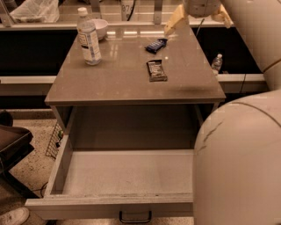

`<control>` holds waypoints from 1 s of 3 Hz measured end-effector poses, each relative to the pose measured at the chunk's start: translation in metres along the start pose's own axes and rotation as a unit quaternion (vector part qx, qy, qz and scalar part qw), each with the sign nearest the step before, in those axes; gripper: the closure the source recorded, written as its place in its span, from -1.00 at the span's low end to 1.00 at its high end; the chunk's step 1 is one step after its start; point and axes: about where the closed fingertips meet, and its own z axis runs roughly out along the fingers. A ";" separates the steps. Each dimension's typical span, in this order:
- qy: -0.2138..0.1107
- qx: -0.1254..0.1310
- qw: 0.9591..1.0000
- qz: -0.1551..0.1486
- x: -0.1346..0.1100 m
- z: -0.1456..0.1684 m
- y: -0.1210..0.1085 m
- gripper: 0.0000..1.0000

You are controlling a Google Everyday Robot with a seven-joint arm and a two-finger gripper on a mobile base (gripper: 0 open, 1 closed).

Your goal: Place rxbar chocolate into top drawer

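The robot's gripper needs to next move to the rxbar chocolate's far end (155,65), the one nearest the dark blue-wrapped bar, and close there.
The rxbar chocolate (156,70), a dark flat bar with pale lettering, lies on the grey cabinet top (118,77), right of centre. The top drawer (59,165) below is pulled fully open, with a bare pale floor and a dark pull handle (135,216) on its front. My gripper (198,18) hangs over the far right of the cabinet top, above and behind the bar. Its pale fingers (174,21) are spread apart and hold nothing. My arm (239,162) hides the drawer's right side.
A dark blue-wrapped bar (156,45) lies just behind the chocolate bar. A water bottle (89,37) and a white bowl (101,27) stand at the back left. A small bottle (216,63) is on a ledge to the right. A plastic bag (35,11) sits behind.
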 end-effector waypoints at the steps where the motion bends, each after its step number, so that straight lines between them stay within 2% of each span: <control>1: 0.006 -0.016 1.000 0.001 -0.001 0.013 0.010 -1.00; 2: 0.034 -0.059 0.998 0.003 0.005 0.045 0.044 -1.00; 3: 0.060 -0.090 0.994 -0.010 0.012 0.071 0.079 -1.00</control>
